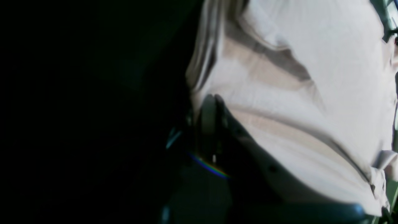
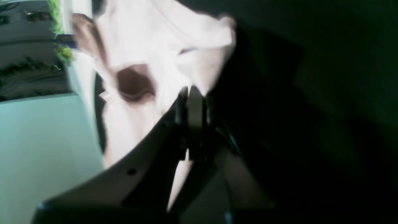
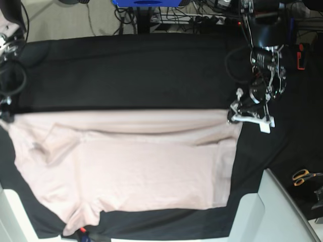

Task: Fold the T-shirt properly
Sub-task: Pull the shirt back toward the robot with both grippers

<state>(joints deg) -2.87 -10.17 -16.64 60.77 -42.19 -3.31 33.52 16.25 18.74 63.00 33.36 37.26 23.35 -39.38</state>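
Note:
The robot's right gripper will release the T-shirt's corner on the black cloth cover [image 3: 16, 58], near the edge of the cover closest to the robot.
The pale pink T-shirt [image 3: 141, 171] lies spread across the black cloth cover [image 3: 126, 75], with its far edge pulled into a straight line and creases below it. My left gripper [image 3: 233, 119] is at the shirt's far right corner, shut on the fabric. Seen from the left wrist, the T-shirt [image 1: 295, 93] stretches away from the closed left gripper [image 1: 213, 100]. At the far left corner my right gripper [image 3: 5, 117] sits mostly cut off by the frame edge. From the right wrist, the right gripper [image 2: 189, 91] is shut on a bunched part of the T-shirt [image 2: 155, 37].
Orange-handled scissors [image 3: 304, 176] lie on the cover at the right. A pale panel [image 3: 275, 212] juts in at the bottom right corner. Cables and a blue stand [image 3: 146, 3] crowd the far edge beyond the table.

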